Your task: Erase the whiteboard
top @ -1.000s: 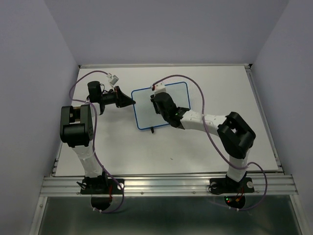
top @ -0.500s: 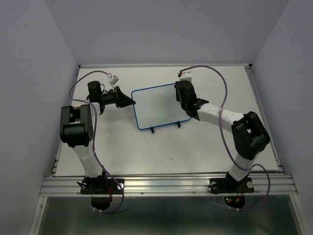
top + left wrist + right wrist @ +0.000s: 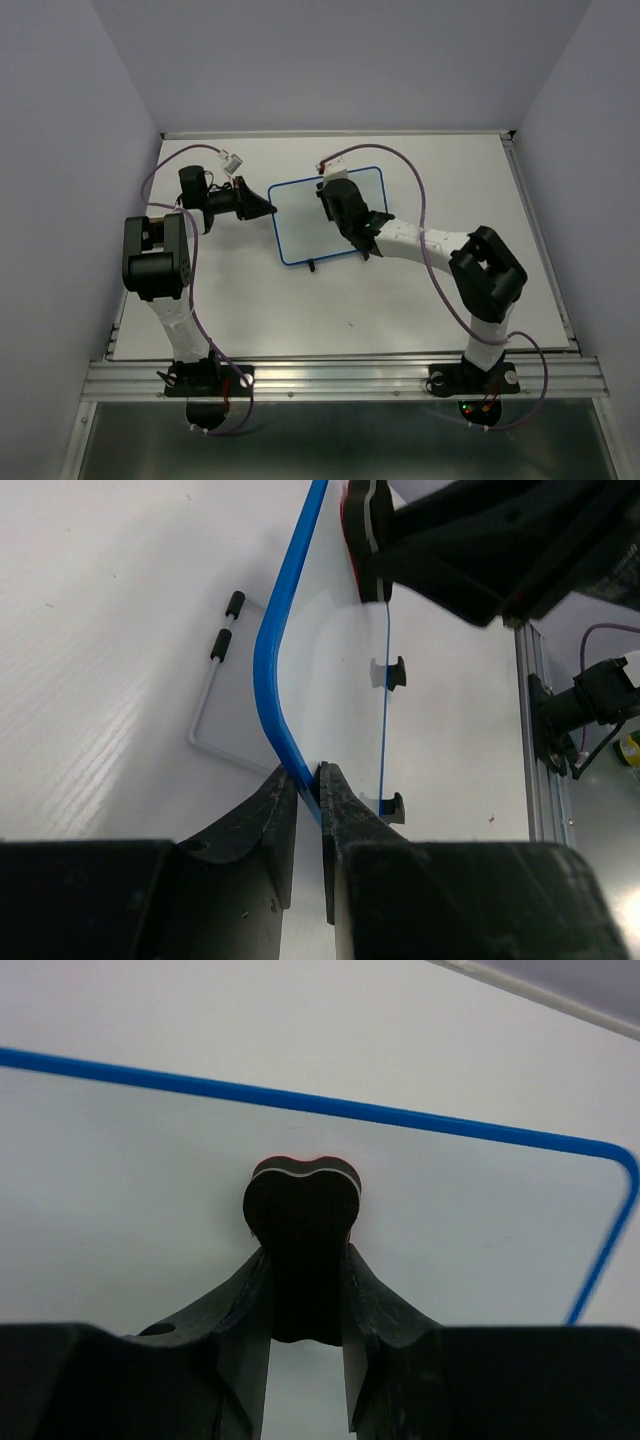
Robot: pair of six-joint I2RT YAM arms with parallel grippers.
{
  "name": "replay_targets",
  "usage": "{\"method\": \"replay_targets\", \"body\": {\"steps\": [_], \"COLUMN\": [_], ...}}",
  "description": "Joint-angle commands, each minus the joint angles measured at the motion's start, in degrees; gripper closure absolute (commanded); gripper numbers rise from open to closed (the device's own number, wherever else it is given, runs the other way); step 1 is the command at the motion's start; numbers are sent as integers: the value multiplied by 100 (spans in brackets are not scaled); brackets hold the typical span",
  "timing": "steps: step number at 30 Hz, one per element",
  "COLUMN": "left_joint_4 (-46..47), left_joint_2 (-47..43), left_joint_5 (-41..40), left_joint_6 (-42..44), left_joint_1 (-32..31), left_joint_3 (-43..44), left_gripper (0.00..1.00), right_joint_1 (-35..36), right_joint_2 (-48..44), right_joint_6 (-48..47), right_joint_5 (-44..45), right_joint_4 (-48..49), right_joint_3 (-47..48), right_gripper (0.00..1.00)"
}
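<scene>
Next, my right gripper releases the black eraser on the table (image 3: 422, 235) next to the whiteboard's edge that is opposite my left gripper.
The whiteboard (image 3: 300, 228), white with a thin blue frame, lies at the table's middle back. My left gripper (image 3: 271, 208) is shut on its left edge; in the left wrist view the jaws (image 3: 320, 778) pinch the blue frame (image 3: 272, 650). My right gripper (image 3: 338, 204) is over the board's upper middle, shut on a black eraser (image 3: 303, 1222) with a red underside, pressed against the board surface (image 3: 130, 1190). The eraser also shows in the left wrist view (image 3: 365, 535). No marks show on the visible board surface.
The board's black feet (image 3: 396, 672) stick out at its near edge; one shows in the top view (image 3: 312, 266). A wire stand (image 3: 212, 708) lies under the board. A metal rail (image 3: 340, 375) runs along the table's front edge. Grey walls close in on both sides.
My right gripper swept the eraser from the board's middle to its upper right corner and back to the upper middle. The left gripper and board have not moved.
</scene>
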Motion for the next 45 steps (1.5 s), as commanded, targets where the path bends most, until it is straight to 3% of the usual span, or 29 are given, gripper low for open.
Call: {"method": "replay_targets", "body": {"steps": [1,8,15,33,45], "left_joint_4": [181,181,172,32,-12], "left_joint_2": [-16,1,-25,1,-69], "left_joint_5": [16,7,-10,-80,-230], "left_joint_6": [514,505,514,558,593], "left_joint_1": [-50,-50,-50,-50,-50], "left_joint_3": [155,172,155,207,172], "left_gripper": [100,100,100,100,100], "right_joint_1": [746,1054,887,-1634,-2092], "right_joint_2": [482,772,738,-791,-1459], "right_joint_6": [-86,-103,-420,266,424], "right_joint_5": [-686,-1275,-406,-37,16], "right_joint_4": [230,336,318,371,389], "right_joint_3": [436,726,920,-819,-1356], "right_gripper": [99,99,99,99,98]}}
